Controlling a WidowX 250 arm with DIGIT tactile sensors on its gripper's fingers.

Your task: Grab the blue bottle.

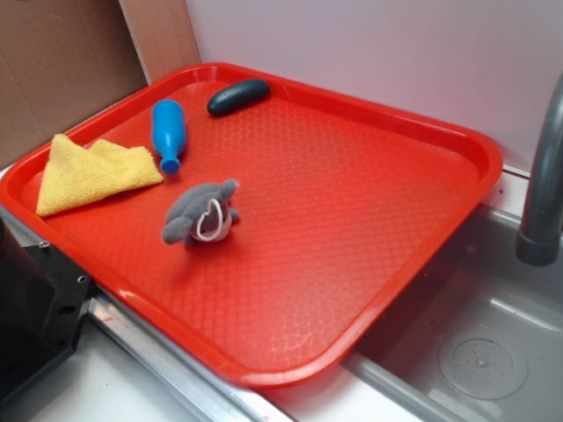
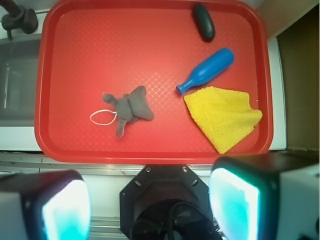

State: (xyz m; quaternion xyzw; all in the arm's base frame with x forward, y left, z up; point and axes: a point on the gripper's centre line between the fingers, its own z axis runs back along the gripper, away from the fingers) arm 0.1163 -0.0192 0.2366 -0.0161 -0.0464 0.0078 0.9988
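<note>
The robot's gripper should next move to the blue bottle and close around the middle of its body (image 1: 169,130) (image 2: 208,68), between the bottle's neck and base.
The blue bottle (image 1: 167,132) lies on its side near the far left corner of the red tray (image 1: 352,290), neck pointing toward the front. From the wrist view the blue bottle (image 2: 206,70) lies at the upper right, its neck touching or just short of the yellow cloth (image 2: 222,116). My gripper (image 2: 150,205) hangs high above the near edge of the tray (image 2: 150,150), well back from the bottle. Its two fingers (image 2: 65,210) stand wide apart with nothing between them. The exterior view does not show the gripper.
A dark oblong object (image 1: 237,96) lies at the tray's far rim beyond the bottle. A grey plush toy (image 1: 201,214) with a white loop sits mid-tray. The folded yellow cloth (image 1: 92,171) is at the left. A sink (image 1: 484,352) and faucet (image 1: 545,176) are to the right.
</note>
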